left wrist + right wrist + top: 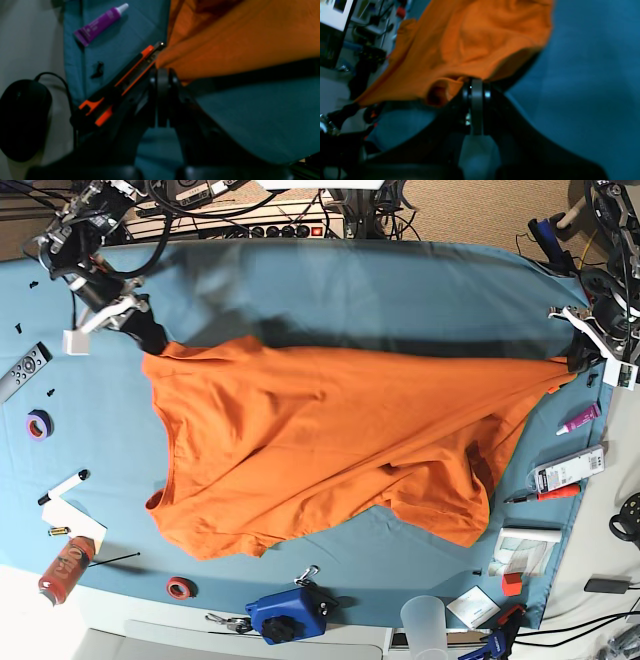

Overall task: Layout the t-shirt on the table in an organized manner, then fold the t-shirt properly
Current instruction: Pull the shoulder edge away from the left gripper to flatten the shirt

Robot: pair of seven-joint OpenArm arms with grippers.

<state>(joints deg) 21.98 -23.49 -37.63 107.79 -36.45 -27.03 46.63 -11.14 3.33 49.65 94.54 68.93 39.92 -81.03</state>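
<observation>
Next, I will pull the t-shirt's near corner over the teal table (167,316), a little closer to my base, with my right gripper, until it slips out of the closed fingers.
The bright-orange t-shirt (320,440) is stretched across the teal table (400,290), its near edge raised and casting a dark shadow band. My right gripper (152,340) is shut on the shirt's near corner at the base view's left; its wrist view shows the closed fingertips (477,83) pinching a fold of orange cloth (470,45). My left gripper (578,360) is shut on the opposite corner at the view's right, with cloth (237,42) bunched at its tips (162,71). The far hem lies rumpled on the table.
A purple tube (100,23), an orange-black utility knife (120,85) and a black mouse (22,117) lie by my left gripper. A remote (22,370), tape roll (38,423), marker (62,486), red can (65,568), blue tool (285,615) and clear cup (425,620) line the table's margins.
</observation>
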